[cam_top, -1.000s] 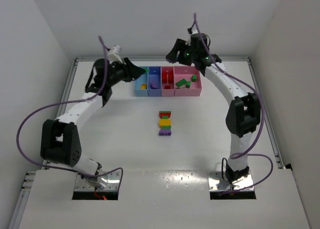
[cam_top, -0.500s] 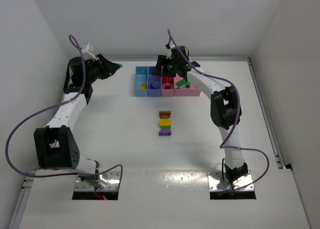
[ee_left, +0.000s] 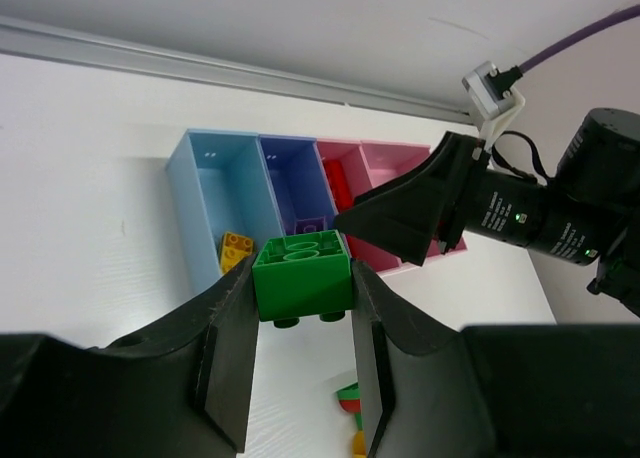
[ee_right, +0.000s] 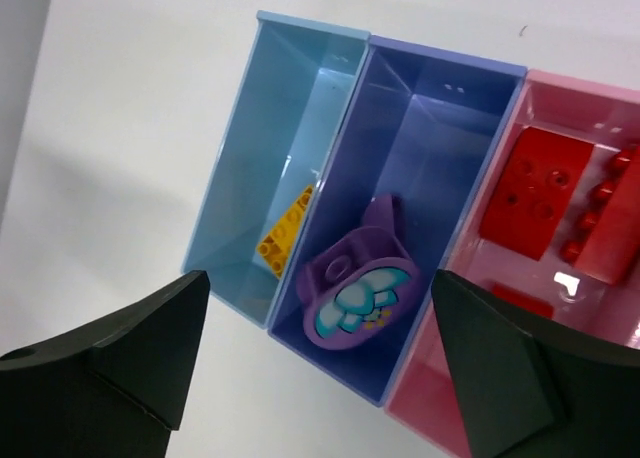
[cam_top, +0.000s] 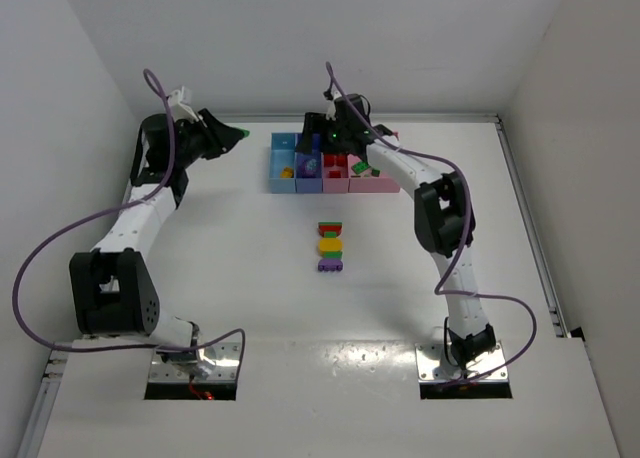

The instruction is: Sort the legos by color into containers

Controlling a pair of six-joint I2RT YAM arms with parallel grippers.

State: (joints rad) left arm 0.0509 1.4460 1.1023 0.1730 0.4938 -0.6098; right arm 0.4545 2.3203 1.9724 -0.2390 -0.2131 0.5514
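The robot's left gripper should release the green lego brick among the green bricks in the wider pink bin [cam_top: 379, 172].
My left gripper [cam_top: 228, 138] is shut on a green lego brick [cam_top: 240, 133], held in the air left of the containers [cam_top: 335, 185]; in the left wrist view the brick [ee_left: 300, 268] sits between both fingers. My right gripper [cam_top: 312, 148] is open and empty, hovering over the periwinkle bin [ee_right: 440, 138]. A purple piece with a blue-white print [ee_right: 358, 290] lies in that bin, between the jaws in that view. A yellow brick [ee_right: 285, 233] is in the light blue bin [ee_right: 270, 108]. Red bricks [ee_right: 540, 188] are in the pink bin. A clump of red, green, yellow and purple legos [cam_top: 330, 245] lies on the table.
Green bricks [cam_top: 362, 166] lie in the wider pink bin at the right end of the row. The back wall and a metal rail [ee_left: 200, 63] run just behind the bins. White walls close in both sides of the table.
My left arm swung left, away from the bins, with the green brick. My right arm moved left from the narrow pink bin to over the periwinkle bin, where the purple piece now shows.
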